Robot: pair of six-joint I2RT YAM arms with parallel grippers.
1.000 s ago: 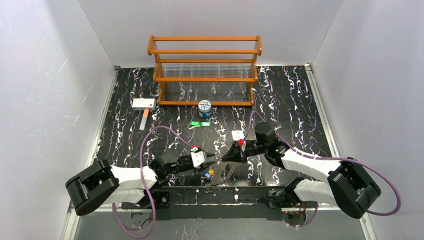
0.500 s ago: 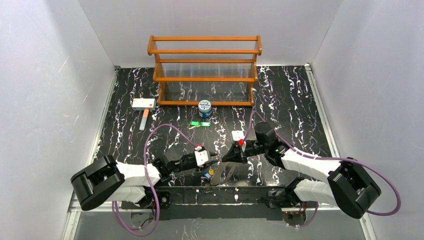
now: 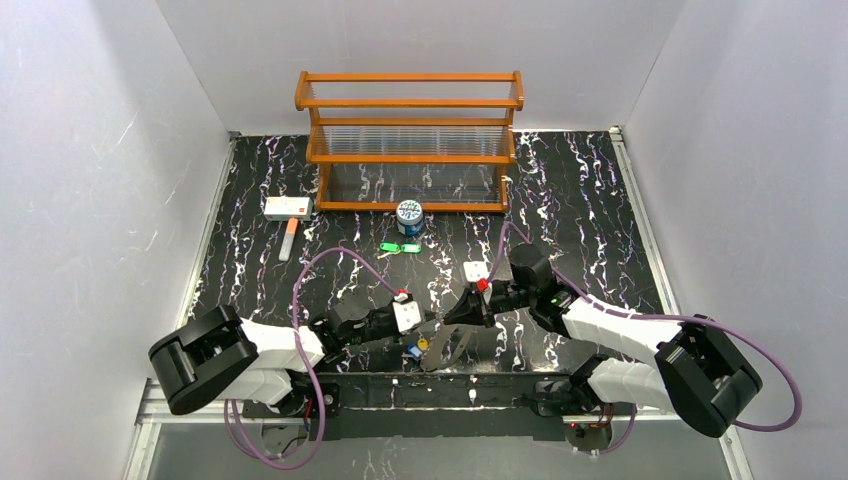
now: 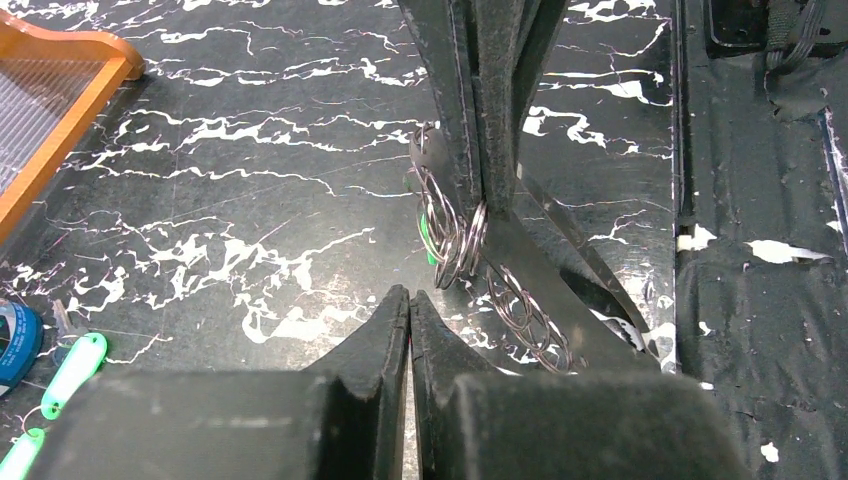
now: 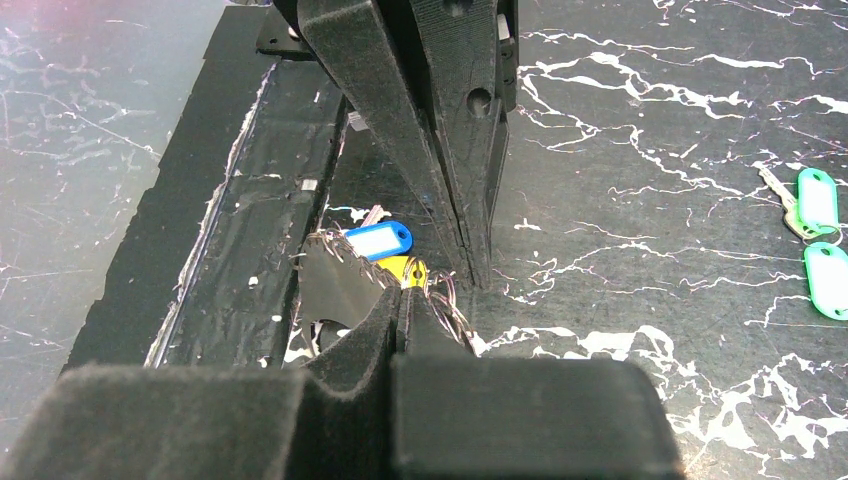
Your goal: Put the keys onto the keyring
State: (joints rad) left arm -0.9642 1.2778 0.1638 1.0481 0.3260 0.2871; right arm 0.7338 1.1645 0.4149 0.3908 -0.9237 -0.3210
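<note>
The robot's left gripper is closed and empty beside the keyring's wire loops, so it should open, back away and close on the loop (image 4: pixel 477 228) under the right gripper's fingertips.
My right gripper (image 3: pixel 452 314) (image 5: pixel 403 298) is shut on the keyring (image 4: pixel 452 235) (image 5: pixel 452 300), which shows here as a bunch of thin wire loops. A dark flat strap (image 4: pixel 560 300) (image 3: pixel 452 345) hangs from the loops. A blue key (image 5: pixel 378 241) and a yellow key (image 5: pixel 405 270) dangle just beyond the right fingertips. My left gripper (image 3: pixel 432 318) (image 4: pixel 411 297) is shut, its tips just short of the loops, with nothing visible between them. Two green keys (image 3: pixel 400 248) (image 5: pixel 818 200) lie on the table further back.
A wooden rack (image 3: pixel 410 140) stands at the back. A blue-and-white can (image 3: pixel 409 217) sits just in front of it. A white box with a red mark (image 3: pixel 288 207) and an orange-handled piece (image 3: pixel 289 240) lie back left. The black base strip (image 3: pixel 430 385) runs along the near edge.
The left gripper has closed its jaws and crept slightly right toward the right gripper. The right arm and the keyring have not moved.
</note>
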